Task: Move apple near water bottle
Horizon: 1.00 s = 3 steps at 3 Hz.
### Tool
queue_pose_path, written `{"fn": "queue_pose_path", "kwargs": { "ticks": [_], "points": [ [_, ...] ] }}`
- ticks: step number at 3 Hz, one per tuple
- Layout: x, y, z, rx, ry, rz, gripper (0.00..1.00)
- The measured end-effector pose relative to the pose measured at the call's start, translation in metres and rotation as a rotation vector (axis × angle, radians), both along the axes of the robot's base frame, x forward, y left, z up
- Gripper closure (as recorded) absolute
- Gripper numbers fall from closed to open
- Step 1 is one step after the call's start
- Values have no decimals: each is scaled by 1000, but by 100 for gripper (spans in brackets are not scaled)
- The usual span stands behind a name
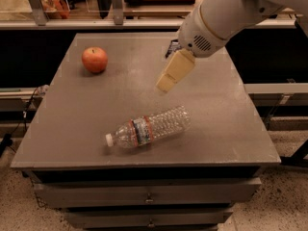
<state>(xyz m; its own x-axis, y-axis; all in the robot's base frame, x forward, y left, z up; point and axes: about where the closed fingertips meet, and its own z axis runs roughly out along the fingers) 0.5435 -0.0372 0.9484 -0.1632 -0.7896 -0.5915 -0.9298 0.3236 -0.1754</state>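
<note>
The robot's gripper should next go to the red-orange apple and close around the apple's sides (95, 60), because the apple has to move near the water bottle.
The red-orange apple (94, 59) sits upright on the grey table (86, 124) at the far left. The clear water bottle (148, 128) lies on its side near the front middle, white cap pointing left. My gripper (168, 81) hangs above the table's middle, right of the apple and above and behind the bottle, holding nothing that shows. Its cream fingers (175, 70) point down to the left.
A small black packet (172, 47) lies at the table's far edge, partly behind my arm. Drawers run under the table front. A shelf rail and glass stand behind the table.
</note>
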Motion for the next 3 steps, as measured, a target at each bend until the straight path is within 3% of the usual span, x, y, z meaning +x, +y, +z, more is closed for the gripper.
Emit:
{"fn": "queue_pose_path", "kwargs": {
  "ticks": [1,3],
  "points": [
    [26,37,-11,102,-1,-22,0],
    [124,127,-24,315,-72,-82,0]
  ]
}}
